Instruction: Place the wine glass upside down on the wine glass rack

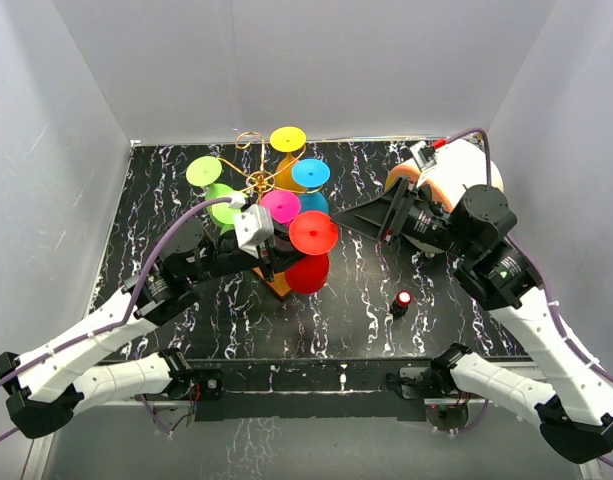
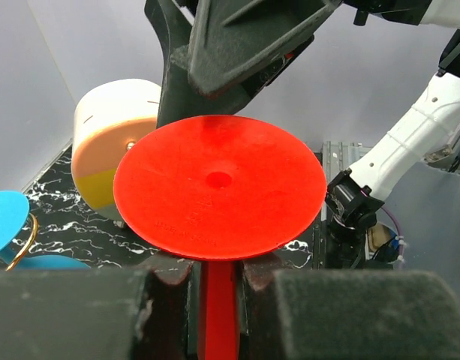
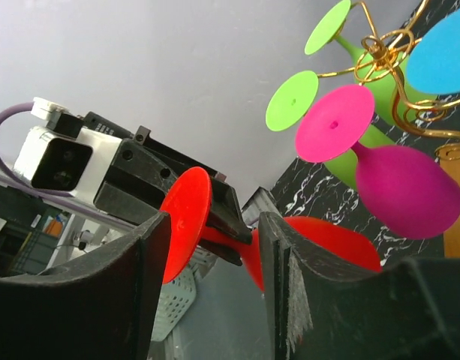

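Observation:
The red wine glass's stem, which the rack needs, is covered by my left gripper, so my right gripper will hold the glass while my left gripper takes the foot's rim (image 1: 296, 239).
The red wine glass (image 1: 311, 250) is held upside down, its round foot (image 2: 218, 187) on top and its bowl (image 3: 327, 238) below, at the front right of the gold wire rack (image 1: 261, 181). My left gripper (image 1: 275, 256) is shut on its stem (image 2: 218, 307). My right gripper (image 1: 358, 219) is open and empty, just right of the red foot and pointing at it; in the right wrist view its fingers (image 3: 132, 292) frame the red foot (image 3: 186, 221). The rack (image 3: 380, 52) holds several other coloured glasses, foot up. Its orange-brown base (image 1: 278, 285) shows under the red bowl.
Magenta (image 3: 395, 187), green (image 1: 204, 171), yellow (image 1: 287, 140) and cyan (image 1: 311, 173) glasses hang on the rack. A peach and yellow cylinder (image 1: 441, 185) stands at the back right. A small red and black object (image 1: 401, 300) lies on the black marbled table (image 1: 366, 320).

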`<state>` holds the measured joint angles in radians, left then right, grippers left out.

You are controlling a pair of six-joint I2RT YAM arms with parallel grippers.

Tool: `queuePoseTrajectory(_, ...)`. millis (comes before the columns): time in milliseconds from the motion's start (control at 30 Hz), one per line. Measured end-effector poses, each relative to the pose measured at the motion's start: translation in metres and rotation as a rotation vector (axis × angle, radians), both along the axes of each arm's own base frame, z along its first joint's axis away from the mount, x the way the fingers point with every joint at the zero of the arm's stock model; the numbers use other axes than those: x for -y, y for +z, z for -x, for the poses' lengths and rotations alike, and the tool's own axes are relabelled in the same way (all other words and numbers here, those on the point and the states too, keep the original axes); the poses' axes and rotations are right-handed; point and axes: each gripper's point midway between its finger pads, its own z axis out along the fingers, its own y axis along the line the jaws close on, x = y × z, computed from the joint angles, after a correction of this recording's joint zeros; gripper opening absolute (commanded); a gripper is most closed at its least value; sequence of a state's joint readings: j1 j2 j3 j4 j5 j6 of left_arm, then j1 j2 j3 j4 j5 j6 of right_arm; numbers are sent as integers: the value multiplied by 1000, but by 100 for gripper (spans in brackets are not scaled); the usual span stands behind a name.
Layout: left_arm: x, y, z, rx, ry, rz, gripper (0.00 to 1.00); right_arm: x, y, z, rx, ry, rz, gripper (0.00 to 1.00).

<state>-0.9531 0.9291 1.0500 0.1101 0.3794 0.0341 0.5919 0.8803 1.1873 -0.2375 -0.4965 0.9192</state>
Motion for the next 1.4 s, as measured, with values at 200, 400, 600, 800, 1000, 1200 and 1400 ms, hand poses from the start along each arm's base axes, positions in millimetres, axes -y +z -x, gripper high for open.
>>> queuePoseTrajectory(200,2,-3,-2,12,-1,-14,0,-8,-14,-2,-71,38,25,28)
queuePoseTrajectory(400,6,-12,-6,8,2,-41,0,-13,-18,6,-116,103,-19,9)
queuePoseTrajectory(600,8,-20,-11,6,20,-71,49,-13,-26,5,-189,104,-44,0)
queuePoseTrajectory(800,9,-23,-10,-110,31,-50,70,-8,-19,8,-163,76,-56,0)
queuePoseTrajectory(1000,8,-18,1,-396,27,55,69,0,-22,6,-179,20,-38,0)
queuePoseTrajectory(1200,10,-8,12,-701,-8,191,59,8,-22,5,-183,-36,-15,0)
queuePoseTrajectory(1400,12,2,16,-834,-44,273,62,15,-24,3,-171,-81,6,0)
